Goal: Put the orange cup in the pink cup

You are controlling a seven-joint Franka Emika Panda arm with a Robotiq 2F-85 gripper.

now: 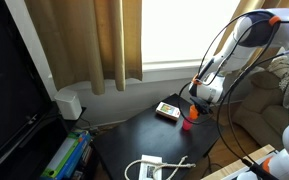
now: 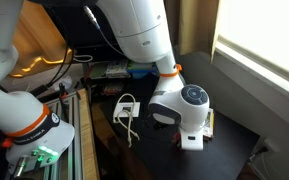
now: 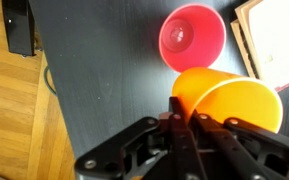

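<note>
Next, I open my gripper to let go of the orange cup down inside the opening of the pink cup (image 1: 188, 121) (image 3: 191, 39) near the flat box.
In the wrist view the orange cup (image 3: 229, 98) is held at its rim by my gripper (image 3: 184, 118), whose fingers are shut on it. The cup hangs tilted above the dark table. The pink cup (image 3: 191, 37) stands upright on the table just beyond and to the left of the orange cup, its mouth open to the camera. In an exterior view the gripper (image 1: 196, 103) hovers low over the table with an orange-red spot (image 1: 189, 116) under it. In one exterior view both cups show below the gripper (image 2: 191, 135).
A flat rectangular box (image 1: 167, 110) lies on the dark table (image 1: 134, 135) next to the cups; it also shows in the wrist view (image 3: 274, 35). A white rope and card (image 1: 149, 167) lie near the table's front. A black object (image 3: 17, 25) sits on the wooden floor.
</note>
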